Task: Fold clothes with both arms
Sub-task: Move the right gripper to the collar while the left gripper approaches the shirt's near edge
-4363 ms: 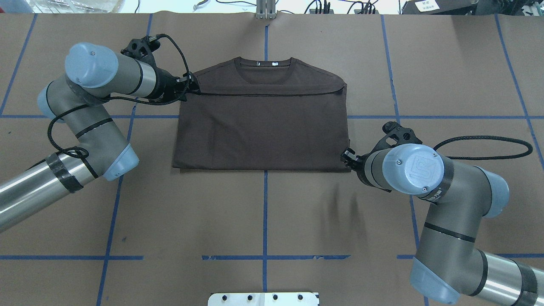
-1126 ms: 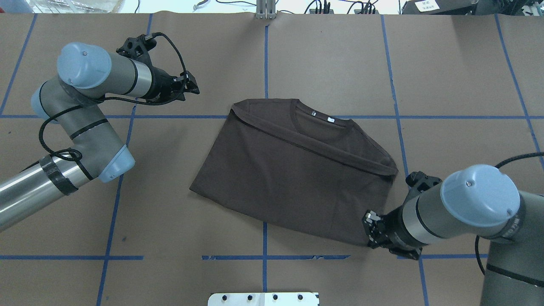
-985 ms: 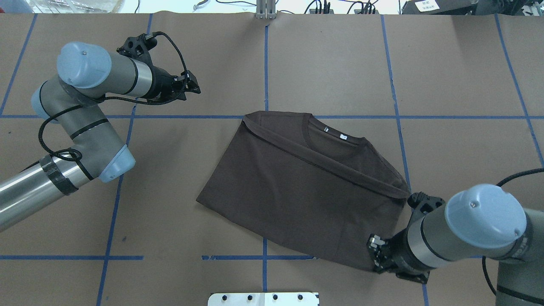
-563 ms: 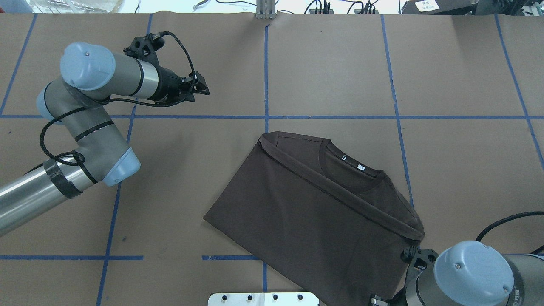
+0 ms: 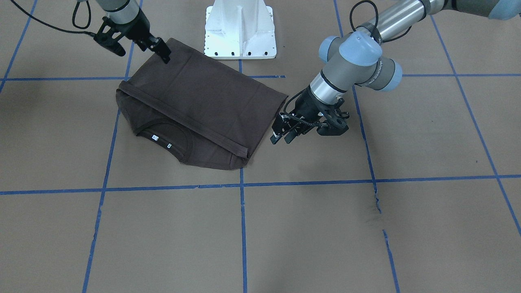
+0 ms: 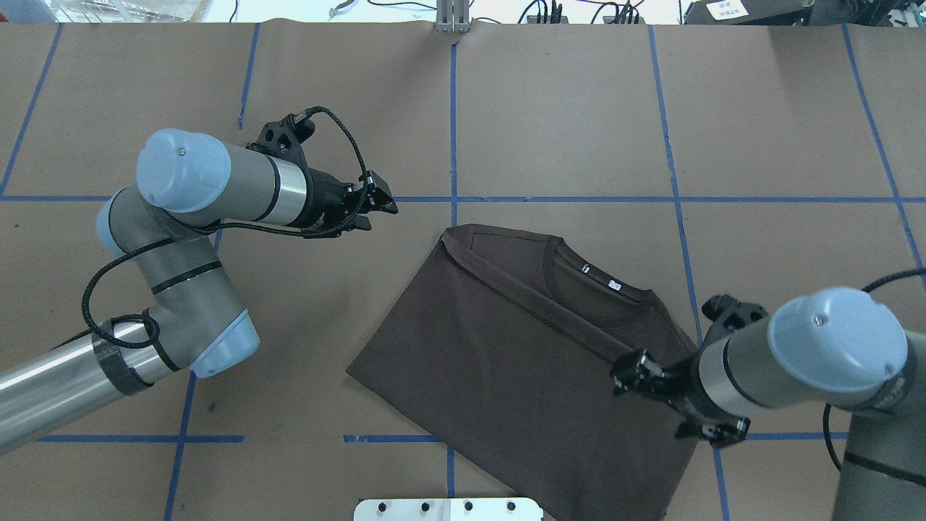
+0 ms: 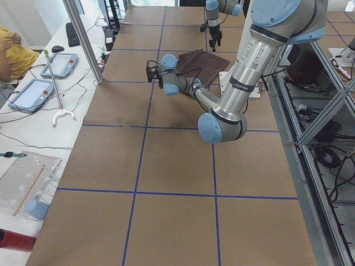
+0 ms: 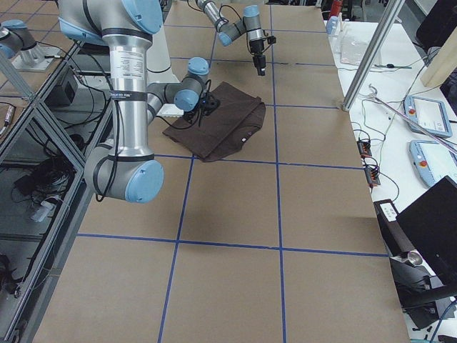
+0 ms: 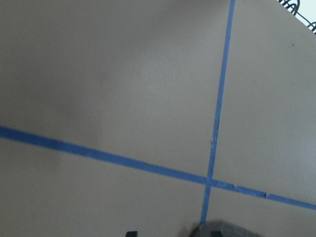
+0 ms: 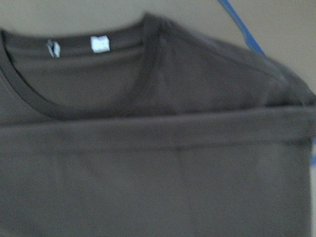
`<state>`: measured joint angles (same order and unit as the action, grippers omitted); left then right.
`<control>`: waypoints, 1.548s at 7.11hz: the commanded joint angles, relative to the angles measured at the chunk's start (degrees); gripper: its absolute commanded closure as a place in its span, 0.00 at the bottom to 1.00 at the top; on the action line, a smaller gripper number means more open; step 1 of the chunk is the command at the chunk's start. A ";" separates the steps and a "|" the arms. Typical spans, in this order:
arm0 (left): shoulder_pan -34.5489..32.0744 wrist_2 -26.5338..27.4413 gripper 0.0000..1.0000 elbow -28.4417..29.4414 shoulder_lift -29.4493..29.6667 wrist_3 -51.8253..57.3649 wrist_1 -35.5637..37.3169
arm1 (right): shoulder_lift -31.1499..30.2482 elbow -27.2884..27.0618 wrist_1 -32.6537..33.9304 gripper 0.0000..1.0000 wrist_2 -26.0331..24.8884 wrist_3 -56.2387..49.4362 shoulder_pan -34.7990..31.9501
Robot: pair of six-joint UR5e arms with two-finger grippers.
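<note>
My left gripper is to grab the dark brown T-shirt next by the corner (image 5: 284, 97) of the folded edge on its own side, toward the white pedestal and opposite the collar.
The dark brown T-shirt (image 6: 506, 347) lies folded and flat, turned at a slant, collar and white labels (image 6: 613, 284) on the far side. It also shows in the front view (image 5: 195, 101) and fills the right wrist view (image 10: 158, 163). My right gripper (image 6: 623, 369) hovers over the shirt's right part, looks open and holds nothing; in the front view (image 5: 165, 55) it is at the shirt's edge near the pedestal. My left gripper (image 6: 383, 205) is open and empty, just off the shirt's far-left corner; in the front view (image 5: 281, 137) its fingers stand apart beside the shirt.
The table is covered in brown paper with a blue tape grid (image 9: 217, 123). The white bolted pedestal (image 6: 448, 509) sits at the near edge, close to the shirt's near corner. Cables and equipment line the far edge. A side bench with tablets (image 7: 33, 91) stands beyond.
The right gripper dragged the shirt toward the robot and rightward, turning it, then let go and rose over it. The left arm moved toward the shirt's far-left corner.
</note>
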<state>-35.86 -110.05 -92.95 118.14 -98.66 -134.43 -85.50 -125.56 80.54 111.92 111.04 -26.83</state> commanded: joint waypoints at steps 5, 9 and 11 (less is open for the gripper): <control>14.56 11.06 0.38 -12.34 -8.54 -8.82 17.87 | 8.15 11.38 -0.12 0.00 -3.03 -9.87 -9.12; 17.32 12.67 0.39 -15.23 -7.49 -12.34 28.56 | 8.42 12.97 -0.12 0.00 -3.81 -9.52 -8.24; 17.84 12.94 0.39 -15.34 -6.70 -12.52 30.02 | 8.51 13.32 -0.12 0.00 -3.91 -9.52 -7.80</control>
<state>-18.32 -97.22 -107.92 110.99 -111.08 -105.77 -77.04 -112.52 80.42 108.14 101.56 -34.83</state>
